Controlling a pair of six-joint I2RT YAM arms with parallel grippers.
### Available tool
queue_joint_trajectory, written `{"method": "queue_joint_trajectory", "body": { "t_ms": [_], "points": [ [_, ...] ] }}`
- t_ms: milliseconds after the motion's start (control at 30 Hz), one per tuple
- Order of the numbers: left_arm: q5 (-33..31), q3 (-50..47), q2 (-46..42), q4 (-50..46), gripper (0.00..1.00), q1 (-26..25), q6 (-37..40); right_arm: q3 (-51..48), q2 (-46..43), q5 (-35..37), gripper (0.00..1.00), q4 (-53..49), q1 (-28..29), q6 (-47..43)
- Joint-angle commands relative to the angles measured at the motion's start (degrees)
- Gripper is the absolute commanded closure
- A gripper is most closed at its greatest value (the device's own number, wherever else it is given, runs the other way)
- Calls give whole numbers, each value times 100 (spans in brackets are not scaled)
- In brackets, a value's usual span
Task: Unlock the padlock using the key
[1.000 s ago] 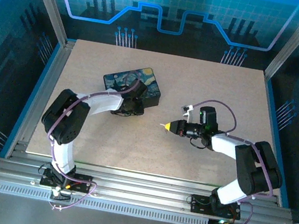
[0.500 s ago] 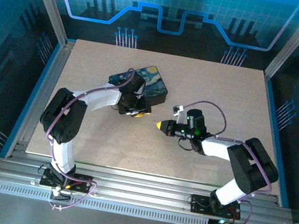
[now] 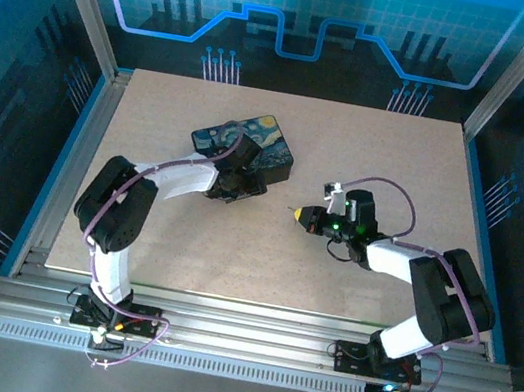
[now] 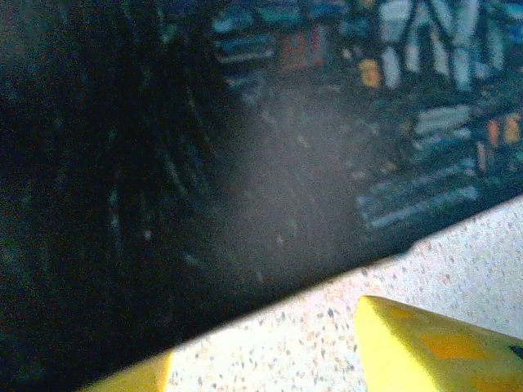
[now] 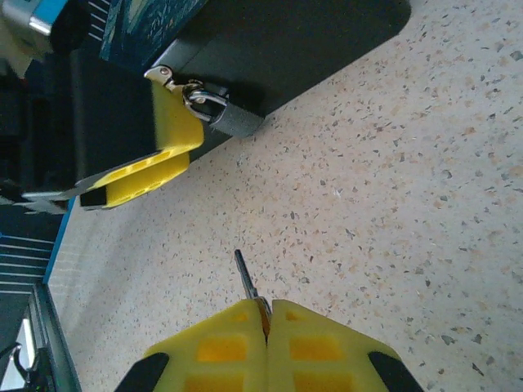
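Note:
The padlock's body hangs outside my left fingers; they should move farther right and grip the padlock (image 5: 229, 116) before key insertion.
The padlock (image 5: 222, 115), small and dark with a silvery shackle, hangs from the hasp on the front edge of the dark painted box (image 5: 286, 41) (image 3: 250, 147). In the right wrist view a yellow finger (image 5: 155, 167) of my left gripper lies just left of the padlock, against the box. In its own wrist view my left gripper (image 4: 270, 363) is open, with bare table between its tips and the box wall close ahead. My right gripper (image 5: 268, 314) (image 3: 301, 215) is shut on the key (image 5: 243, 276). The key's blade points toward the padlock across a stretch of table.
The speckled tabletop (image 3: 371, 154) spreads wide to the right of and in front of the box. Metal frame rails (image 3: 78, 143) run along its sides and near edge. Purple cables (image 3: 385, 187) loop above my right wrist.
My left gripper's jaws have spread apart and the box has shifted slightly right. My right gripper moved left toward the box with the key, then drew back to the right.

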Motion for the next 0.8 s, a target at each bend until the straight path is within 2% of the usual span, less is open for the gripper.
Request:
{"method": "queue_joint_trajectory", "body": {
  "t_ms": [0, 367, 600, 767],
  "points": [
    [-553, 289, 288, 16, 40, -22, -154, 154, -125, -181, 100, -238, -60, -276],
    [-1648, 762, 726, -153, 40, -398, -383, 312, 191, -569, 100, 39, -178, -207],
    [-2576, 1193, 1079, -682, 46, -561, -380, 344, 235, -762, 100, 68, -206, -267],
    [-2835, 1312, 1210, -857, 48, -601, -417, 291, 235, -874, 100, 112, -243, -311]
  ]
}}
